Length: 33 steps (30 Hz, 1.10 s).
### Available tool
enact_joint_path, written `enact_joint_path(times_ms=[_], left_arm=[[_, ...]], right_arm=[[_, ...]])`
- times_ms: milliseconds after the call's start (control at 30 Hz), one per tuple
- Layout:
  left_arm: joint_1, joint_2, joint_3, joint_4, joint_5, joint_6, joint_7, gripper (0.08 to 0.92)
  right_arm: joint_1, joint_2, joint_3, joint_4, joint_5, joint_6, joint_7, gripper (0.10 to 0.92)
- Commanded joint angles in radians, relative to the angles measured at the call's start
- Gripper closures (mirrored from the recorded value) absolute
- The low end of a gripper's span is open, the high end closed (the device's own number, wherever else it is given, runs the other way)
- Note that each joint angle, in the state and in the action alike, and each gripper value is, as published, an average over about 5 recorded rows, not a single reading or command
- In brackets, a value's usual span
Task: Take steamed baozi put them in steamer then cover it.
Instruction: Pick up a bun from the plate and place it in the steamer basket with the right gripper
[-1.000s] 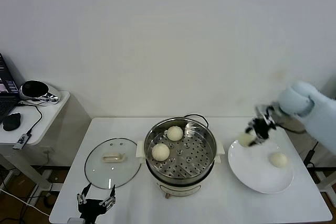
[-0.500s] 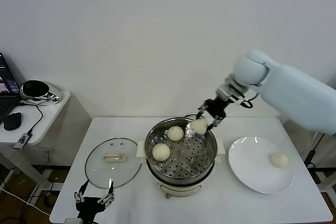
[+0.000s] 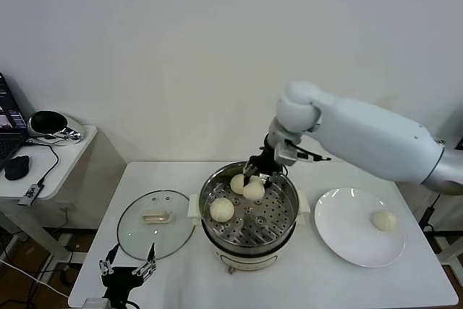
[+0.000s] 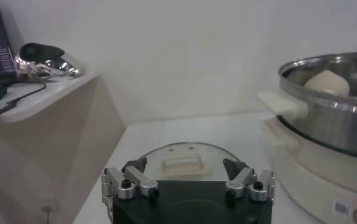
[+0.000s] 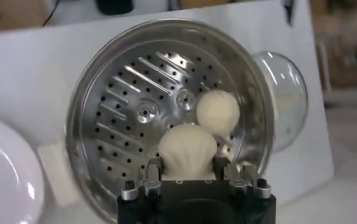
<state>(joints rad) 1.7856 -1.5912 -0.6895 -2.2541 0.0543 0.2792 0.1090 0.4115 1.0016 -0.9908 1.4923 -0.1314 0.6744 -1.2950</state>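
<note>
The robot's right gripper needs to release its baozi on the tray's front part [image 3: 243,228] [image 5: 171,79], next to the baozi nearest the glass cover.
The steamer [image 3: 249,216] stands at the table's middle with two baozi on its tray, one at the back [image 3: 237,183] and one at the left [image 3: 221,209]. My right gripper [image 3: 260,176] is shut on a third baozi [image 3: 253,192] and holds it low over the tray's back part, beside the back one. In the right wrist view this baozi [image 5: 187,149] sits between the fingers [image 5: 154,168] above the perforated tray [image 5: 135,103], with another baozi [image 5: 218,112] beyond it. A fourth baozi [image 3: 383,220] lies on the white plate [image 3: 347,240]. The glass cover [image 3: 155,233] lies flat left of the steamer. My left gripper [image 3: 129,271] is open and empty near the front edge, facing the cover [image 4: 181,159].
A side table [image 3: 43,157] with a dark bowl, a mouse and cables stands to the far left. The steamer's black cord [image 3: 273,160] runs behind the pot. The wall is close behind the table.
My right gripper has carried the baozi left from above the plate to over the steamer and raised it a little. The left gripper has barely shifted.
</note>
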Motion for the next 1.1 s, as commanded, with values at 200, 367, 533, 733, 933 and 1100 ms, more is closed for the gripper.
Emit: enact_joint_path(times_ms=[200, 367, 533, 733, 933, 1100], left_arm=[[-0.002, -0.007, 0.002, -0.016, -0.010, 0.002, 0.000, 0.177], [-0.004, -0.007, 0.003, -0.014, -0.014, 0.003, 0.000, 0.177], [-0.006, -0.007, 0.007, -0.012, -0.015, 0.004, 0.000, 0.177], [-0.013, -0.007, 0.007, -0.011, -0.020, 0.006, 0.001, 0.177], [-0.021, -0.007, 0.005, 0.001, -0.024, 0.007, 0.001, 0.177], [-0.025, -0.007, 0.005, 0.005, -0.026, 0.007, 0.002, 0.177]], right_arm=[[-0.021, 0.021, -0.075, 0.113, -0.083, 0.146, 0.024, 0.508], [-0.036, 0.027, -0.082, 0.104, -0.073, 0.133, 0.021, 0.503], [-0.051, 0.043, -0.085, 0.086, -0.077, 0.132, 0.015, 0.505], [-0.066, 0.063, -0.092, 0.060, -0.073, 0.119, 0.000, 0.500], [-0.073, 0.083, -0.098, 0.044, -0.074, 0.112, 0.004, 0.499], [-0.067, 0.083, -0.108, 0.051, -0.074, 0.085, 0.043, 0.452]])
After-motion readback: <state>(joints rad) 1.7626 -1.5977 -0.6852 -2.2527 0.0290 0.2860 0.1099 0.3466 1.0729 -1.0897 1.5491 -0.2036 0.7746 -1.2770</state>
